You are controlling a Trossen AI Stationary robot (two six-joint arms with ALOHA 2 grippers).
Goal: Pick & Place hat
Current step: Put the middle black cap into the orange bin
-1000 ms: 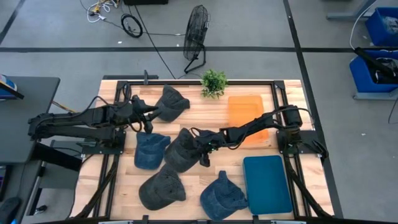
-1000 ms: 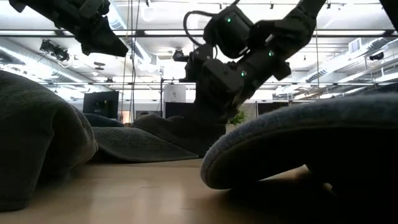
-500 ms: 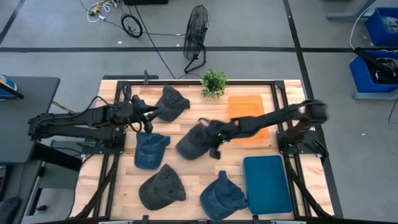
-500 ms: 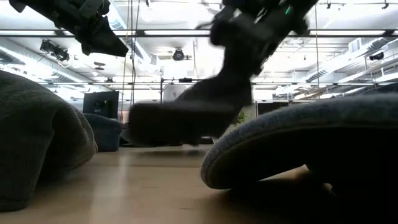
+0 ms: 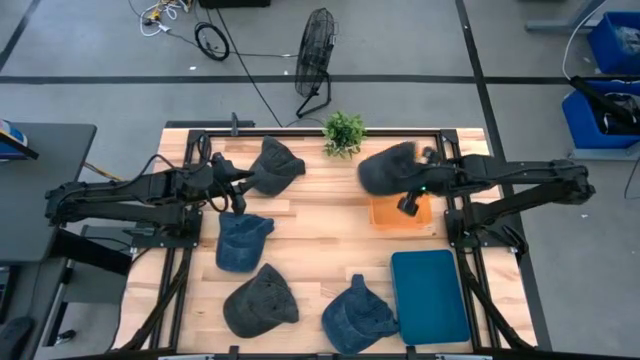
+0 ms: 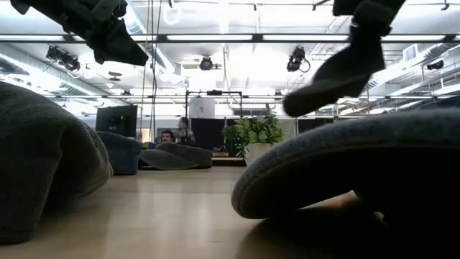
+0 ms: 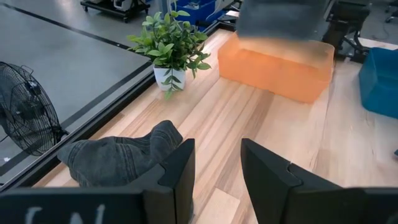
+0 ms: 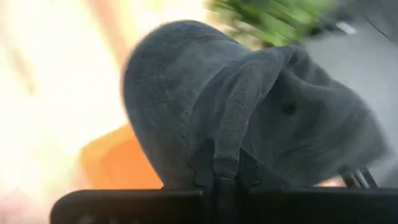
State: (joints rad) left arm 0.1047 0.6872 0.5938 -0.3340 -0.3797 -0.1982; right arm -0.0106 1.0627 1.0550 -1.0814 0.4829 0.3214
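My right gripper has the dark grey hat. It will let go of it inside the far half of the orange tray [image 5: 397, 183].
A dark grey hat [image 5: 386, 168] hangs in the air over the far end of the orange tray [image 5: 402, 212], and my right gripper [image 5: 412, 186] is shut on it. In the low view this hat [image 6: 332, 73] hangs below that gripper. My left gripper [image 5: 236, 190] stands open at the far left, above the table. It is just short of another dark grey hat [image 7: 118, 158], which lies on the wood, and it touches nothing. My right gripper pinches a raised fold of the hat's cloth [image 8: 227, 152] between its two shut fingers. The fingers reach in from the table's right side. The hat is lifted clear and droops away from the fingers, with nothing of it on the tray or the table.
Three more hats lie on the table: a blue one [image 5: 241, 241], a grey one [image 5: 260, 301] and a blue one [image 5: 358, 312] near the front edge. A teal tray [image 5: 430, 296] sits at the near right, and a potted plant [image 5: 343, 132] at the far edge.
My right gripper has taken hold of the dark grey hat that lay in the middle of the table and lifted it clear. It has swung the hat fast toward the far right, until it hangs over the orange tray.
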